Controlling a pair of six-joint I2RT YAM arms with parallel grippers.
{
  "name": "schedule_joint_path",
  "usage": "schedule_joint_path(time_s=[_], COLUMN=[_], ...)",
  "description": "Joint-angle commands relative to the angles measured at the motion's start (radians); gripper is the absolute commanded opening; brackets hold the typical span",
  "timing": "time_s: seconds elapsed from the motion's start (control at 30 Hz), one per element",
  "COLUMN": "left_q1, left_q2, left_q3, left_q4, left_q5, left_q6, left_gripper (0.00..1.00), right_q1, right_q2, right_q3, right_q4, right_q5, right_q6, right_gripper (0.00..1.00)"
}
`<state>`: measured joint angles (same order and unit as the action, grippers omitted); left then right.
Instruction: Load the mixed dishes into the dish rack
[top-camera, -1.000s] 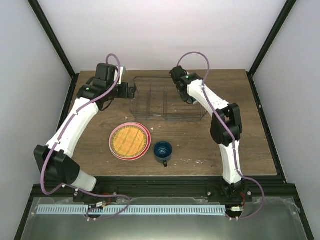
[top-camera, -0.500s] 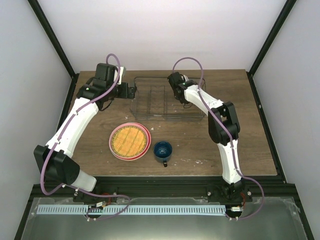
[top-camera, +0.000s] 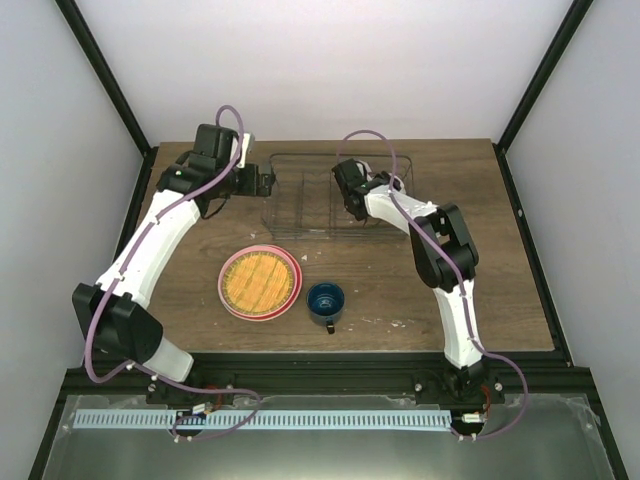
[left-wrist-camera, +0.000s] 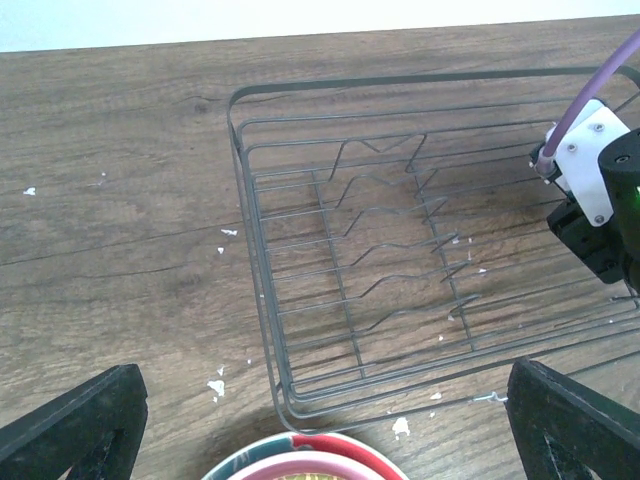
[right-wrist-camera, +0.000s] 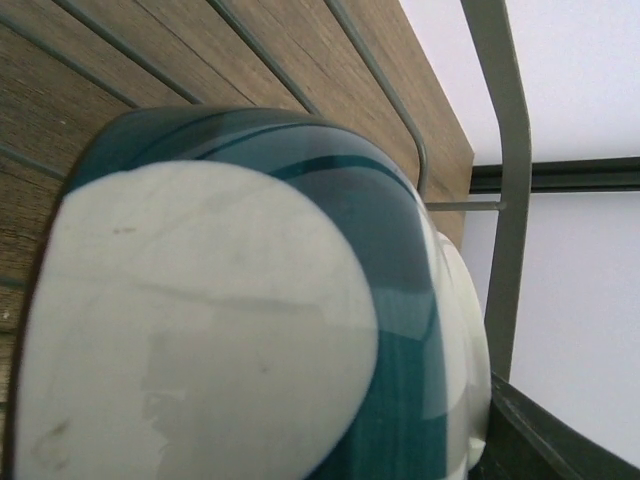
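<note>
The teal and white dish will leave my right gripper on the dish rack's wire bottom (top-camera: 375, 190), at the end farthest from my left gripper.
The dish rack (top-camera: 335, 197) is a dark wire basket at the table's back middle; it also shows in the left wrist view (left-wrist-camera: 400, 250). My right gripper (top-camera: 348, 196) is low inside the rack, shut on the cream bowl with teal outside (right-wrist-camera: 220, 330), which fills the right wrist view. My left gripper (top-camera: 263, 183) is open and empty just left of the rack, its fingers (left-wrist-camera: 80, 425) wide apart. The pink plate (top-camera: 228, 291) and the orange-yellow woven plate (top-camera: 260, 280) lie stacked in front of the rack. The dark blue mug (top-camera: 326, 300) stands to their right.
White crumbs (left-wrist-camera: 215, 386) dot the wood near the rack's left front corner. The stacked plates' rim (left-wrist-camera: 300, 465) shows at the bottom of the left wrist view. The right arm's wrist (left-wrist-camera: 610, 210) hangs over the rack's right part. Black frame posts (top-camera: 525, 90) stand at the back corners.
My right gripper has moved down into the rack with the bowl in it. My left arm has barely moved.
</note>
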<state>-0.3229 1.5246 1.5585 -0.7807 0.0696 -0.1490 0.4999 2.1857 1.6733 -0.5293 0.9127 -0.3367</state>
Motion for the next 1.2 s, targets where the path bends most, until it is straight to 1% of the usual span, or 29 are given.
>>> schedule_joint_path(time_s=[0.0, 0.2, 0.4, 0.53, 0.83, 0.87, 0.97, 1.17], left_q1=[0.005, 0.005, 0.005, 0.005, 0.005, 0.005, 0.005, 0.005], left_q2=[0.016, 0.035, 0.044, 0.042, 0.022, 0.022, 0.022, 0.025], left_q3=[0.046, 0.064, 0.075, 0.076, 0.049, 0.046, 0.042, 0.040], left_q4=[-0.023, -0.033, -0.037, -0.038, -0.032, -0.032, -0.032, -0.026], left_q5=[0.012, 0.027, 0.036, 0.033, 0.024, 0.024, 0.022, 0.028], left_q6=[0.012, 0.006, -0.001, 0.000, 0.002, 0.004, 0.007, 0.007], left_gripper=[1.00, 1.00, 1.00, 1.00, 1.00, 1.00, 1.00, 1.00], right_q1=[-0.002, 0.006, 0.018, 0.029, 0.056, 0.058, 0.066, 0.075], right_q2=[-0.014, -0.031, -0.070, -0.077, -0.067, -0.066, -0.066, -0.059], right_q3=[-0.050, -0.119, -0.175, -0.185, -0.184, -0.184, -0.184, -0.176], right_q4=[0.074, 0.096, 0.093, 0.077, 0.068, 0.064, 0.059, 0.037], right_q5=[0.045, 0.057, 0.008, -0.007, -0.011, -0.012, -0.017, -0.025], right_q6=[-0.048, -0.057, -0.047, -0.035, -0.032, -0.030, -0.026, -0.012], right_gripper=[0.32, 0.38, 0.46, 0.48, 0.51, 0.52, 0.59, 0.60])
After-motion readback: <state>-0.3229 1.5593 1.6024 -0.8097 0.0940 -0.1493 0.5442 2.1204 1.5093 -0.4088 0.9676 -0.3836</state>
